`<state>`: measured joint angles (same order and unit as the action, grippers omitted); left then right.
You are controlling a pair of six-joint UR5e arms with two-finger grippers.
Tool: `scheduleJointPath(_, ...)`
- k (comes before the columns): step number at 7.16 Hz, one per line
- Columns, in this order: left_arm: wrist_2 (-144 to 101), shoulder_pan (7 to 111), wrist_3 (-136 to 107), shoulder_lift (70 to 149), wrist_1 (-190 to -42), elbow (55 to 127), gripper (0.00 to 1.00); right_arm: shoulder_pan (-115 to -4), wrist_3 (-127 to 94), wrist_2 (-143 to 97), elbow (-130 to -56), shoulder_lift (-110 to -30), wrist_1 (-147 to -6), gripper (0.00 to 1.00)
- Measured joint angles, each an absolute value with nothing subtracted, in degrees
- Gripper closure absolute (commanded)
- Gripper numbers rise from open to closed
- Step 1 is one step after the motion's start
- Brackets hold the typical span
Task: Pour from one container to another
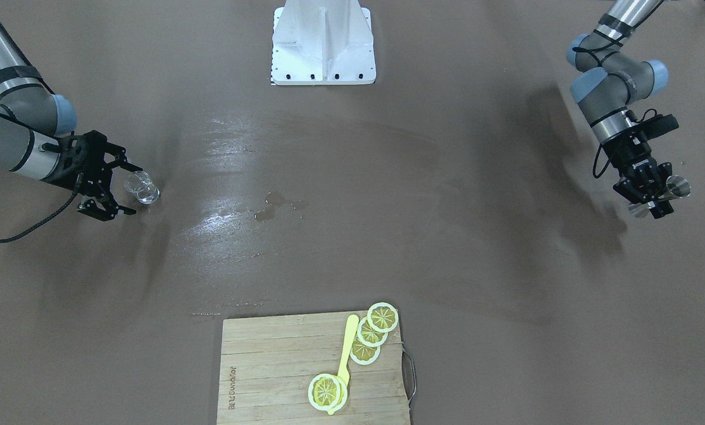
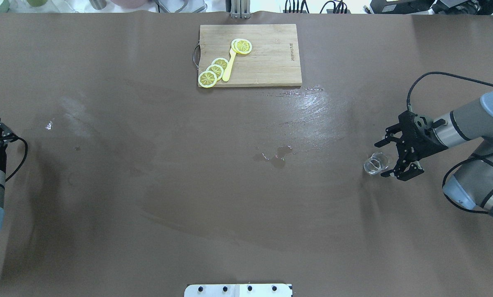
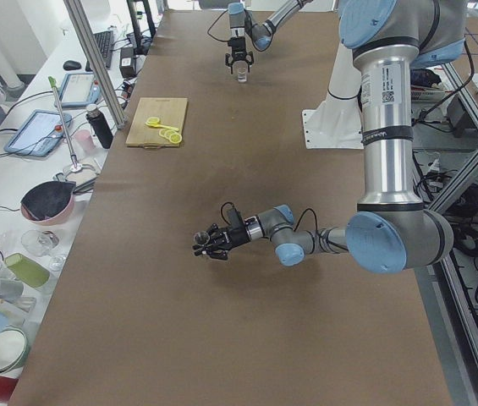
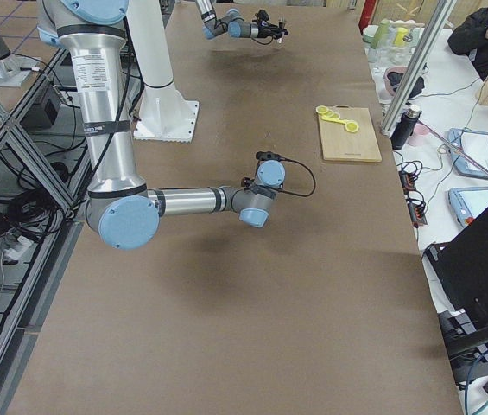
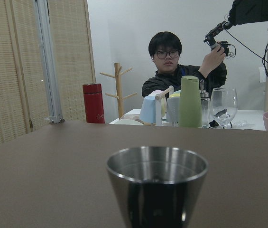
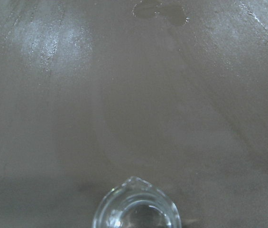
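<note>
Next, my left gripper lets go of the steel cup onto the brown table, at the edge of the shadow (image 1: 609,234) that this same gripper casts.
A small clear glass beaker (image 1: 142,188) with a pour lip stands upright on the brown table, also seen from above (image 2: 376,163) and at the bottom of the right wrist view (image 6: 136,209). My right gripper (image 1: 127,190) is open, its fingertips flanking the beaker without closing on it (image 2: 391,159). At the opposite end of the table my left gripper (image 1: 659,198) is shut on a steel cup (image 1: 677,188), held above the table. This cup fills the lower middle of the left wrist view (image 5: 157,185), upright, with dark contents I cannot make out.
A wooden cutting board (image 2: 271,62) with lemon slices (image 2: 213,72) and a yellow utensil lies at the far centre edge. A small puddle (image 2: 277,156) wets the table's middle. The white robot base (image 1: 323,44) stands at the near edge. A person sits beyond the table's far edge (image 5: 171,61).
</note>
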<state>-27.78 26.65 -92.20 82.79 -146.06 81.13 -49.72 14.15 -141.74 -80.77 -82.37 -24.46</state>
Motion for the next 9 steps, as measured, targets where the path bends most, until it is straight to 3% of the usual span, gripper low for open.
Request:
scheduleJointPath(6,-27.51,28.36,-92.28,88.35,-137.26,79.97,1.00,-61.05,10.02,-151.84,-82.54,-82.75,-25.15,0.00)
scheduleJointPath(9,-27.51,28.66,-93.63,89.42,-136.27,79.44,1.00,-70.42,10.24,-148.65,-82.15,-82.74,-34.39,0.00)
